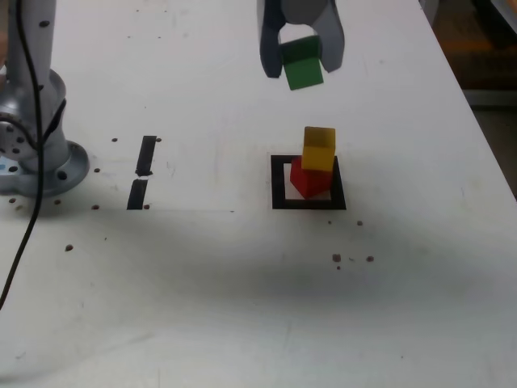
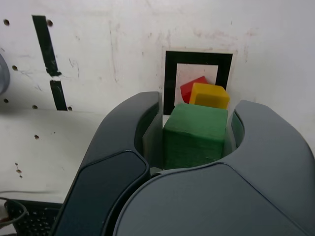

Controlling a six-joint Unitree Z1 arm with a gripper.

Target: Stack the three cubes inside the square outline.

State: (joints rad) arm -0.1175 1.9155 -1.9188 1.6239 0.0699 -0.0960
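The green cube will go down on top of the yellow cube (image 1: 324, 132) (image 2: 210, 101), placed there by my gripper.
My gripper (image 1: 301, 61) hangs high over the table, shut on the green cube (image 1: 303, 65), which shows between the dark fingers (image 2: 123, 147) in the wrist view as the green cube (image 2: 195, 135). Below and slightly nearer the camera, the yellow cube (image 1: 319, 149) sits on the red cube (image 1: 307, 178) inside the black square outline (image 1: 280, 182). From the wrist, the yellow cube (image 2: 210, 95) covers most of the red cube (image 2: 191, 88) within the square outline (image 2: 170, 78). The held cube is well above the two-cube stack, not touching it.
Two short black strips (image 1: 142, 171) lie at the exterior view's left of the outline. The arm's grey base (image 1: 36, 153) and its black cable (image 1: 24, 242) stand at the far left. The table's right edge (image 1: 485, 137) drops off beyond the stack. Small dark specks dot the white table.
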